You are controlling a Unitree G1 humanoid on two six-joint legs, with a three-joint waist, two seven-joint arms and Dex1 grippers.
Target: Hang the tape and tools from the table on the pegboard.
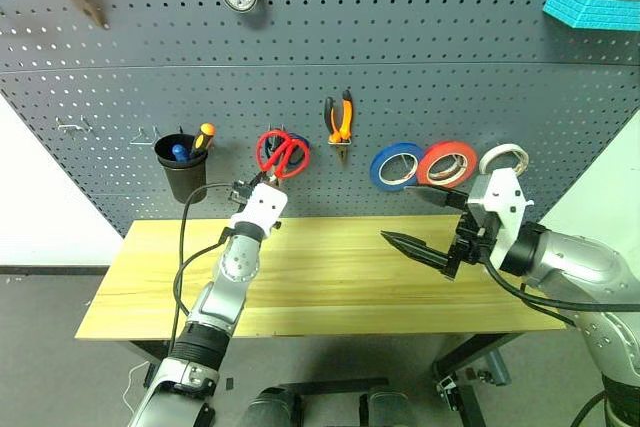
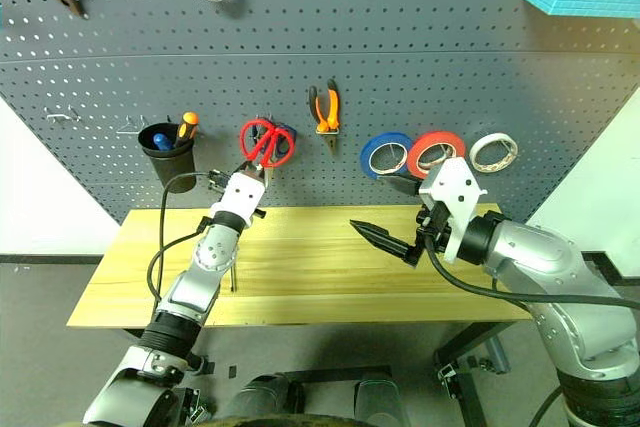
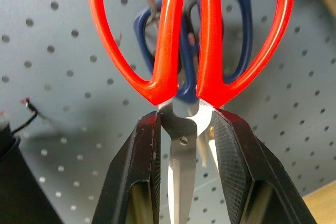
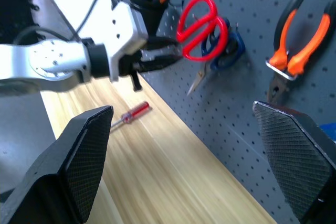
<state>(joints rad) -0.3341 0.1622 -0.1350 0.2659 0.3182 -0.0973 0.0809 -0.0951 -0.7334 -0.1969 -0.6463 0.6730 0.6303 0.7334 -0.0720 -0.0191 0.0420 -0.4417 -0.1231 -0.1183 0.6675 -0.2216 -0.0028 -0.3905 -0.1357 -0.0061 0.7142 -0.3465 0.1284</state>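
Next, my left gripper releases the red-handled scissors on the hook holding the blue-handled scissors (image 1: 281,164) (image 3: 191,80), so that they will hang in front of them.
The red-handled scissors (image 3: 168,51) are held handles-up against the pegboard (image 1: 400,47), with my left gripper (image 1: 247,187) shut on them at the pivot. They sit just in front of blue-handled scissors (image 3: 236,30) hanging on a hook; I cannot tell whether the red loops are on that hook. The pliers (image 1: 340,119) and the red tape (image 1: 447,163) hang on the board. A red-handled screwdriver (image 4: 131,115) lies on the table (image 1: 330,287) below the left arm. My right gripper (image 1: 410,217) is open and empty above the table's right half.
A blue roll (image 1: 396,165) and a white roll (image 1: 503,158) flank the red tape. A black cup (image 1: 182,165) with an orange-handled screwdriver hangs left of the scissors, beside bare hooks (image 1: 72,127). A cyan shelf (image 1: 595,5) sits at the top right.
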